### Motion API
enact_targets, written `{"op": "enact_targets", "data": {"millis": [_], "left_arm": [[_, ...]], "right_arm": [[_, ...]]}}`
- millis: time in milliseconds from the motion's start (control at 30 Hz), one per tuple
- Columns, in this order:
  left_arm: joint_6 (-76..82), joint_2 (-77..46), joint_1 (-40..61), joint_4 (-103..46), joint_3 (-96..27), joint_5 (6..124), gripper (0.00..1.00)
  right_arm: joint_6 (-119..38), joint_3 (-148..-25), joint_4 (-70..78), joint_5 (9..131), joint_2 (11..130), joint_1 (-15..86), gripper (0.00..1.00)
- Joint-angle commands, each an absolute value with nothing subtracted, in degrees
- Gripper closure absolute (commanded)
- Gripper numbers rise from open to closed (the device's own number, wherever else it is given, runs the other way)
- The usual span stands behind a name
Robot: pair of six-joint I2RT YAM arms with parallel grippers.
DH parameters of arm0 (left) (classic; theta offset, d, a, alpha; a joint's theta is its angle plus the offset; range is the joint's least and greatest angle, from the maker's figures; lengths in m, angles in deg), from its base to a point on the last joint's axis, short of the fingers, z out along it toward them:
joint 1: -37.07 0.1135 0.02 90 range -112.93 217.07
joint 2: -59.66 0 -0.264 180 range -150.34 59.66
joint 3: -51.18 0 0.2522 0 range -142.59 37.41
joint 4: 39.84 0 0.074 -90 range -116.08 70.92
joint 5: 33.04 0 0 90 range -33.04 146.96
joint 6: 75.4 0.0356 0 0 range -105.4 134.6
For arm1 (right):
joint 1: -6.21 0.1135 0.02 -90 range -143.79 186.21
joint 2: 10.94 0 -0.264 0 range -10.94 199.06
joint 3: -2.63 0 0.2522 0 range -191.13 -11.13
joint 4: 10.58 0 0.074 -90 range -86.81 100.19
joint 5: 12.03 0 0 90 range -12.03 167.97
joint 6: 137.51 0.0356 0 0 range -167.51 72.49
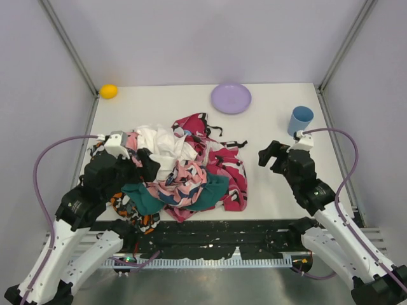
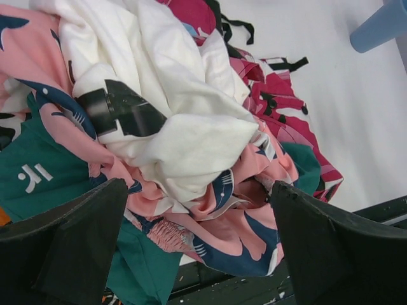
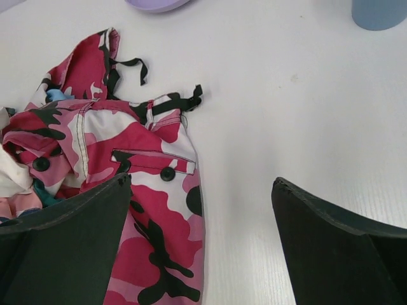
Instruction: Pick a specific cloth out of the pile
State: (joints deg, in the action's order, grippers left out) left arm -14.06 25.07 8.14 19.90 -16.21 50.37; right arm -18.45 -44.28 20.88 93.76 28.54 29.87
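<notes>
Next, my left gripper closes on the folds of the pale pink cloth (image 1: 187,173) (image 2: 247,170), beside the near end of the white cloth and the dark teal cloth.
The pile (image 1: 184,171) is a heap of mixed cloths left of the table's middle: white, pink camouflage, pale pink with navy print, dark teal and orange-black. Of the sky-blue cloth only a small light-blue scrap (image 3: 56,95) shows, tucked under the pink camouflage cloth (image 3: 152,165) near the pile's far side; it also shows in the left wrist view (image 2: 189,30). My left gripper (image 1: 143,164) is open and empty just over the pile's left part, its jaws either side of pale pink and white folds (image 2: 198,190). My right gripper (image 1: 270,155) is open and empty above bare table beside the pile's right edge (image 3: 200,184).
A purple plate (image 1: 231,98) lies at the back centre. A blue cup (image 1: 300,119) stands at the right, just behind my right gripper. A yellow-orange ball (image 1: 109,91) sits in the back left corner. A black strip (image 1: 210,238) runs along the near edge.
</notes>
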Motion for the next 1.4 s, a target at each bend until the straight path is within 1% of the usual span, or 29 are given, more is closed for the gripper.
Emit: {"op": "enact_targets", "data": {"millis": [0, 133, 200, 267, 367, 433, 500, 567, 733, 933, 1100, 1367], "left_arm": [[-10.3, 25.2, 7.8, 20.5, -20.9, 50.9, 0.00], [-8.5, 22.8, 6.3, 22.4, -22.8, 53.0, 0.00], [-7.7, 21.2, 3.2, 23.4, -23.2, 51.4, 0.00], [-6.5, 19.5, -1.9, 24.7, -23.6, 48.1, 0.01], [-5.7, 17.1, -13.1, 27.1, -24.5, 39.4, 0.00], [-6.0, 15.2, -19.9, 28.4, -25.1, 31.6, 0.00], [-6.6, 12.9, -25.0, 29.6, -25.3, 24.6, 0.01], [-7.4, 10.3, -28.0, 30.9, -25.2, 20.2, 0.00], [-9.3, 0.9, -29.7, 35.4, -24.4, 16.8, 0.00], [-11.3, -9.9, -29.9, 36.7, -24.5, 15.1, 0.00], [-11.3, -14.3, -28.9, 31.3, -20.9, 15.0, 0.00], [-11.2, -21.6, -22.6, 23.6, -18.1, 21.6, 0.00]], "right_arm": [[-19.7, -43.5, 18.6, 92.1, 27.3, 29.9, 0.05], [-21.4, -42.0, 16.6, 89.0, 26.2, 29.9, 0.05], [-21.7, -41.2, 15.9, 88.1, 25.8, 30.0, 0.05], [-22.0, -41.0, 15.8, 88.2, 25.6, 29.9, 0.05], [-22.5, -41.0, 16.4, 88.1, 25.4, 29.9, 0.05], [-22.5, -40.9, 16.4, 87.6, 25.2, 30.0, 0.05], [-22.8, -40.5, 16.2, 86.9, 25.1, 30.0, 0.05], [-22.8, -39.9, 16.1, 86.1, 24.6, 30.0, 0.05], [-23.5, -38.0, 16.0, 84.5, 22.9, 29.9, 0.05], [-24.2, -37.1, 15.6, 83.7, 22.0, 29.9, 0.05], [-24.7, -36.8, 15.5, 82.9, 21.8, 29.9, 0.05], [-25.0, -36.4, 15.5, 82.4, 21.6, 29.9, 0.05]]}}
